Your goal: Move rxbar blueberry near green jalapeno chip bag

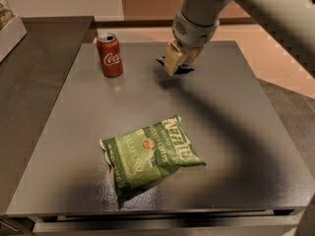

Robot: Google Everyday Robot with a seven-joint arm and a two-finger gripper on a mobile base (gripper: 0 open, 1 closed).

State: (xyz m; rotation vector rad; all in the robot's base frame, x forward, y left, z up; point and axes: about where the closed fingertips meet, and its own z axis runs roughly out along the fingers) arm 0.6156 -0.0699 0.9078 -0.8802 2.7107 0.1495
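Note:
Next, my gripper lets go of the rxbar blueberry on the table (173,104) just behind the far edge of the green jalapeno chip bag.
The rxbar blueberry (185,70) shows as a small dark wrapper sticking out on both sides of my gripper (176,66) at the far middle of the grey table (236,112). The gripper's beige fingers (172,58) are shut on the bar and hold it just above the table, with a shadow below. Most of the bar is hidden by the fingers. The green jalapeno chip bag (150,154) lies crinkled near the table's front centre, well apart from the gripper.
A red Coca-Cola can (110,55) stands upright at the far left of the table, left of the gripper. A darker counter (34,77) adjoins on the left, with a white bin (11,33) at its far corner. My arm crosses the upper right.

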